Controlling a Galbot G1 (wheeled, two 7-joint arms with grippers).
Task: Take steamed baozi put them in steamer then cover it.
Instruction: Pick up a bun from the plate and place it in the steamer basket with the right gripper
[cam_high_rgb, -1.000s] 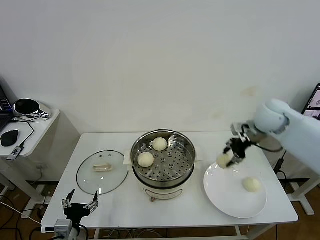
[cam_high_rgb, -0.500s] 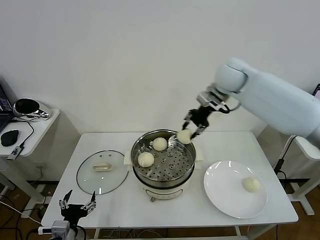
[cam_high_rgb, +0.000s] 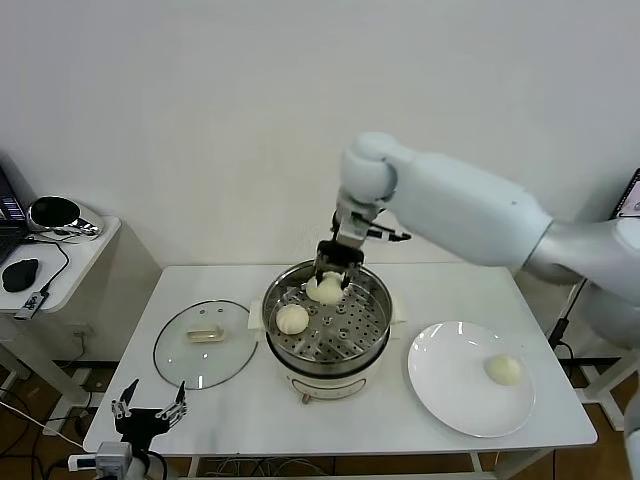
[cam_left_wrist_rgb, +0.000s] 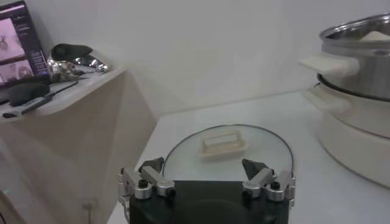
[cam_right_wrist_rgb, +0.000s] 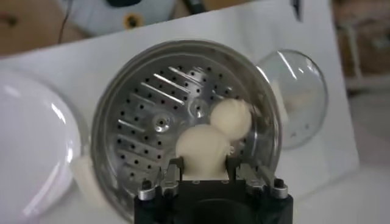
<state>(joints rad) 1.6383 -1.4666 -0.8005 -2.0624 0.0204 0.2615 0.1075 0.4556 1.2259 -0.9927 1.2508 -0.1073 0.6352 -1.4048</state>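
Next, my right gripper puts the baozi down on the front part of the steamer's perforated tray (cam_high_rgb: 325, 346) (cam_right_wrist_rgb: 175, 87).
My right gripper (cam_high_rgb: 331, 276) is shut on a cream-white baozi (cam_high_rgb: 326, 290) and holds it just above the back of the steamer (cam_high_rgb: 372, 345). In the right wrist view the held baozi (cam_right_wrist_rgb: 204, 146) sits between the fingers of this gripper (cam_right_wrist_rgb: 204, 163) over the perforated tray (cam_right_wrist_rgb: 146, 103). A second baozi (cam_high_rgb: 291, 318) lies on the tray, also seen from the right wrist (cam_right_wrist_rgb: 230, 117). Another baozi (cam_high_rgb: 503, 369) rests on the white plate (cam_high_rgb: 450, 395). The glass cover (cam_high_rgb: 205, 345) lies flat left of the steamer. My left gripper (cam_high_rgb: 148, 410) is open and empty at the table's front left, facing the cover (cam_left_wrist_rgb: 183, 158).
A side table (cam_high_rgb: 75, 262) with a laptop, a mouse and headphones stands to the left. The steamer's handle and white base (cam_left_wrist_rgb: 359, 140) show to one side in the left wrist view. The plate (cam_right_wrist_rgb: 30, 152) lies beside the steamer.
My right gripper carried a baozi from above the plate leftward to above the back of the steamer. The left arm shifted slightly.
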